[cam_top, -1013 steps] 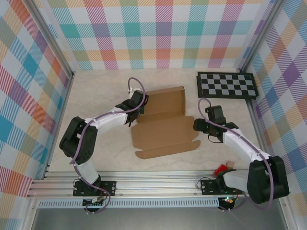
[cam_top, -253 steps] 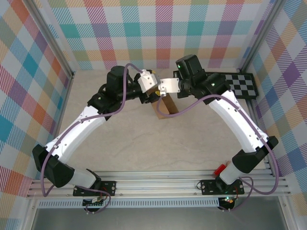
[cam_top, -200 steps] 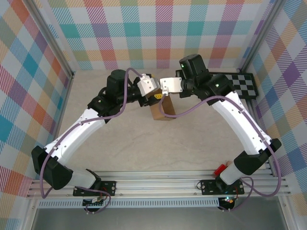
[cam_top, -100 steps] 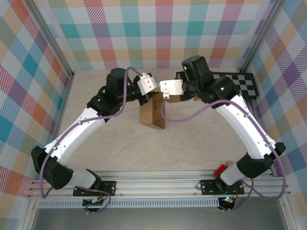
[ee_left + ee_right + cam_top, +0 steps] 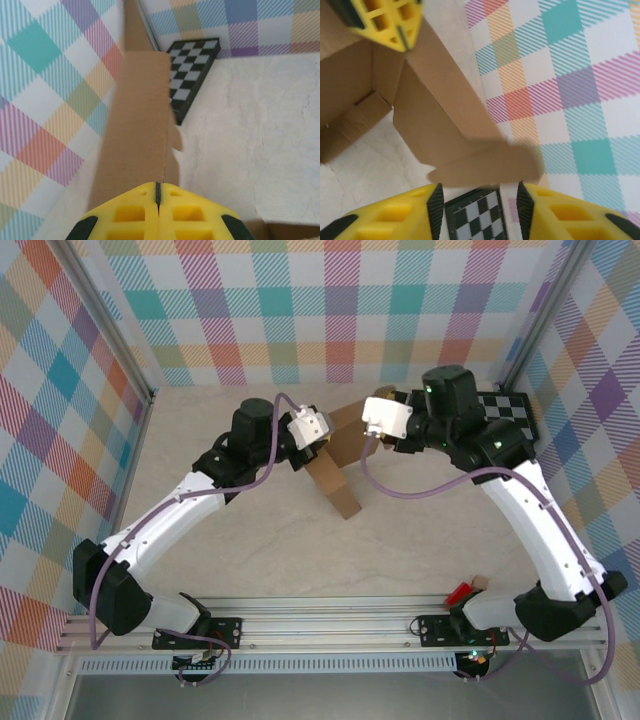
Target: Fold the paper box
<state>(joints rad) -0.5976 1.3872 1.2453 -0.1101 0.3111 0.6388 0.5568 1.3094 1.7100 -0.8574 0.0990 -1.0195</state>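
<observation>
The paper box will be let go by my left gripper with its base flat on the pale table [image 5: 336,482] between my arms. The box now stands tilted off the table.
The paper box [image 5: 338,478], brown cardboard partly folded, stands tilted off the table at mid-back. My left gripper [image 5: 320,437] is shut on a thin top edge of one of its panels [image 5: 140,125]; the yellow fingers [image 5: 158,192] meet on the cardboard. My right gripper [image 5: 366,416] is open just to the box's right. In the right wrist view a loose flap [image 5: 487,165] lies just beyond my open right gripper [image 5: 479,200], untouched, and the box's inside [image 5: 355,100] shows at the left, under the left gripper's fingers [image 5: 390,20].
A black-and-white checkerboard panel [image 5: 510,412] lies at the back right, partly under the right arm; it also shows as the checkerboard [image 5: 192,70] past the cardboard. A small red object [image 5: 462,592] sits by the right arm's base. Plaid walls enclose three sides.
The flat sheet was lifted and folded up between both grippers. In the last half second the right gripper let go and drew back to the right, and the box tipped right, held by the left.
</observation>
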